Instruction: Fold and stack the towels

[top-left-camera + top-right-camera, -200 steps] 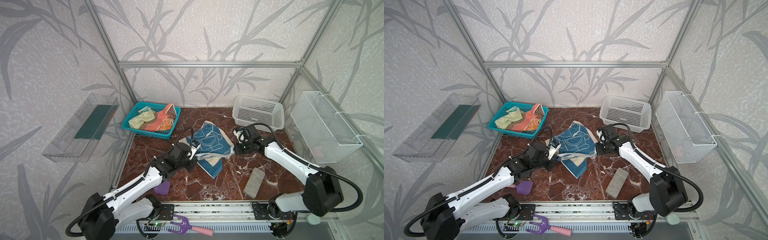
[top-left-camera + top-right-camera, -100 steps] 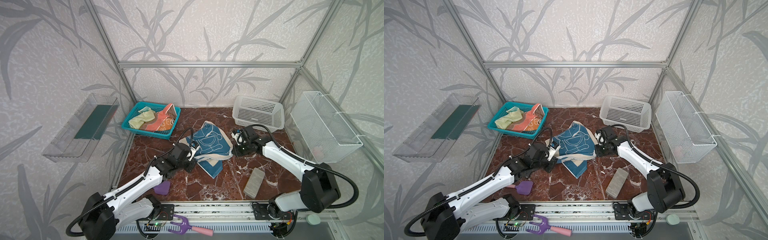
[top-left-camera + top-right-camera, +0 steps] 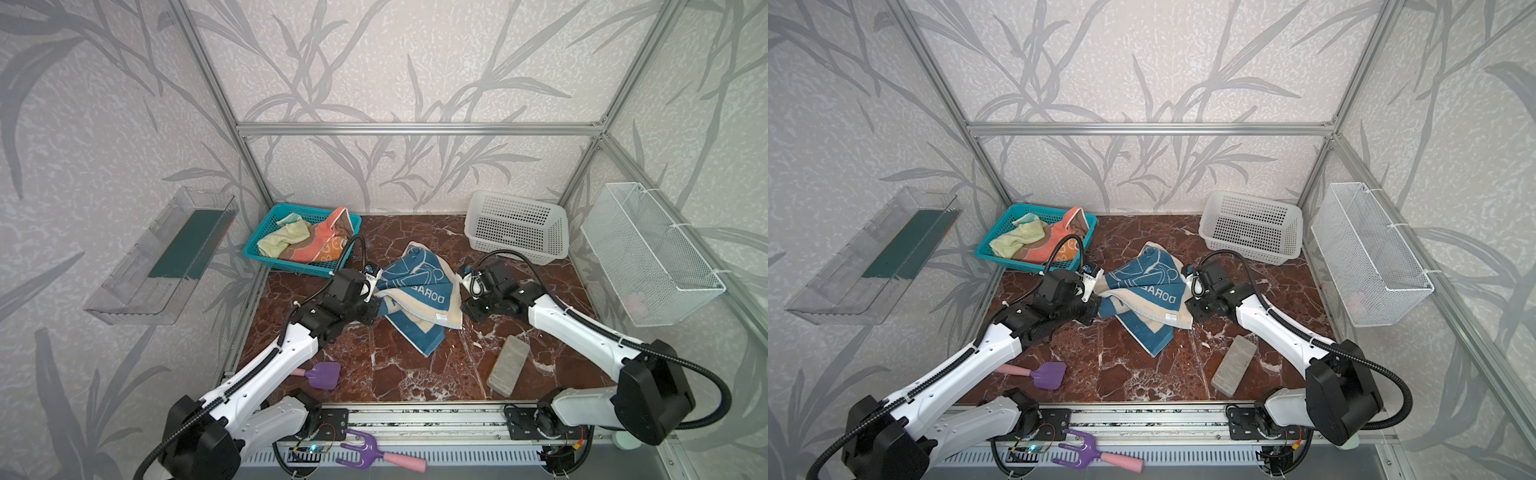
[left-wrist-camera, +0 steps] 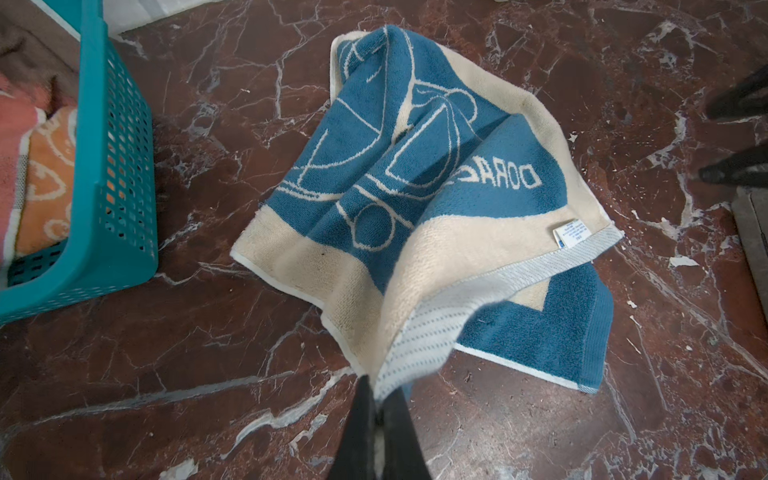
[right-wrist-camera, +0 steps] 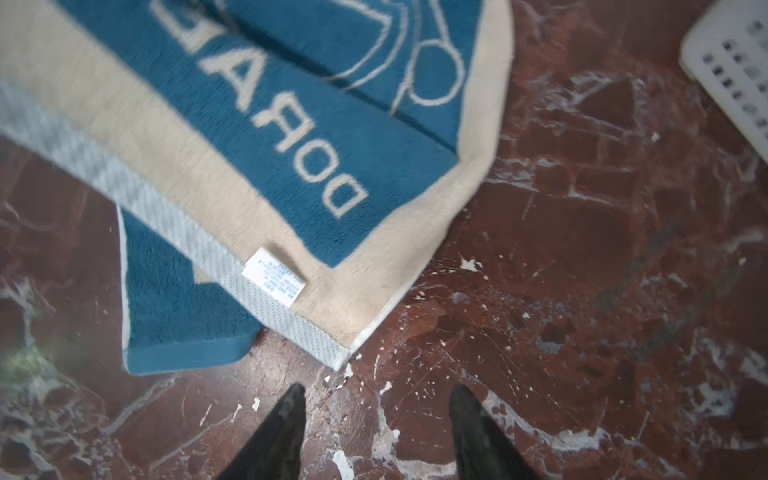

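Note:
My right gripper needs to close on the labelled corner (image 3: 456,324) (image 5: 313,326) of the big blue-and-cream towel, at the towel's hem next to its white label.
The big blue-and-cream towel (image 3: 417,291) (image 3: 1142,293) lies rumpled and partly doubled over on the marble table, in both top views. My left gripper (image 4: 380,395) is shut on its white-hemmed corner and holds that corner slightly off the table. My right gripper (image 5: 378,392) stands open just off the towel's labelled corner (image 5: 345,353), with nothing between its fingers. In the teal basket (image 3: 266,226) lie a pale yellow towel (image 3: 284,241) and a salmon towel (image 3: 326,249). An orange towel (image 4: 45,178) shows through the basket in the left wrist view.
A white plastic basket (image 3: 517,226) stands at the back right and a wire basket (image 3: 648,253) hangs on the right wall. A grey block (image 3: 508,365) lies front right, a purple shovel (image 3: 324,374) front left. A purple fork (image 3: 365,455) rests on the front rail.
My right gripper has opened and let go of the towel's corner, which now lies on the table. The left gripper has kept its hold, and the towel has shifted a little toward it.

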Available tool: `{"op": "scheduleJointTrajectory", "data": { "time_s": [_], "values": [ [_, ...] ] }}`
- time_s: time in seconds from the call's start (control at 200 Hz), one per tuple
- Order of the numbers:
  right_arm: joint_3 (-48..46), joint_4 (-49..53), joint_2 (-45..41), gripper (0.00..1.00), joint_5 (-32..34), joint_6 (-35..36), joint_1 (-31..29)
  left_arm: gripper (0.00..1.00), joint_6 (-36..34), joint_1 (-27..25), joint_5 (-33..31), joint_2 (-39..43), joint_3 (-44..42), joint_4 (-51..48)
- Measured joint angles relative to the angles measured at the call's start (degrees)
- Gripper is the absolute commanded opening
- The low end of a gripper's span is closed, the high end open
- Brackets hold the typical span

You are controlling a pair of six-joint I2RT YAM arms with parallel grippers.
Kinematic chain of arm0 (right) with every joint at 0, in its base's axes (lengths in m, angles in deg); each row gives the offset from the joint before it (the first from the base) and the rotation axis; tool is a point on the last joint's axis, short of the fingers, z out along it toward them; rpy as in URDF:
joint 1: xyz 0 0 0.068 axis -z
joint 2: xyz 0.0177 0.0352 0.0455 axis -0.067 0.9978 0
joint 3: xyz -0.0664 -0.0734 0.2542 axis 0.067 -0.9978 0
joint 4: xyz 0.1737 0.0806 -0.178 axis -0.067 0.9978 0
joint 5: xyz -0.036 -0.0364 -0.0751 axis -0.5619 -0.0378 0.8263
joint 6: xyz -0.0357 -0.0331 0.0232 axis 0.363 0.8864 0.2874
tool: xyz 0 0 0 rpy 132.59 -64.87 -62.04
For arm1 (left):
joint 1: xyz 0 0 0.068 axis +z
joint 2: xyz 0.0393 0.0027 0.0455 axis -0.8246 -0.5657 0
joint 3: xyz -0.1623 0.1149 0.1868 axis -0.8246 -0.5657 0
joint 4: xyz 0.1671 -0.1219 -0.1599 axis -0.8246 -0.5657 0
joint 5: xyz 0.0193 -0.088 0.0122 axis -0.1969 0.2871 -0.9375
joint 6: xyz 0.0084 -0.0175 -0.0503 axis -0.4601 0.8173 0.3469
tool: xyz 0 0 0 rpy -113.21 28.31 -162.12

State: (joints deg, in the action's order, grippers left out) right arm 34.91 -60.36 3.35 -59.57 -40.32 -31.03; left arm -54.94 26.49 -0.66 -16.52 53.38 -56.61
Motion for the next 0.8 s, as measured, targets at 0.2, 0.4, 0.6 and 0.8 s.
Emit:
{"op": "scheduleJointTrajectory", "data": {
  "time_s": [0.2,0.4,0.6,0.8],
  "values": [
    [-0.7,-0.4,9.4,0.56,8.6,11.7,-12.9,0.0,0.3,2.1,2.2,-1.6,0.0,-0.1],
    [2.6,-2.2,19.1,0.54,17.6,14.2,-12.5,0.0,0.3,2.9,3.9,-1.7,0.0,-0.2],
    [6.9,-4.4,24.5,0.15,23.4,13.4,-11.7,0.0,0.2,3.0,4.9,-1.4,0.0,-0.2],
    [6.8,-3.8,25.7,0.0,27.0,11.8,-10.4,0.0,0.0,3.1,5.1,0.1,0.0,-0.4]
  ]
}}
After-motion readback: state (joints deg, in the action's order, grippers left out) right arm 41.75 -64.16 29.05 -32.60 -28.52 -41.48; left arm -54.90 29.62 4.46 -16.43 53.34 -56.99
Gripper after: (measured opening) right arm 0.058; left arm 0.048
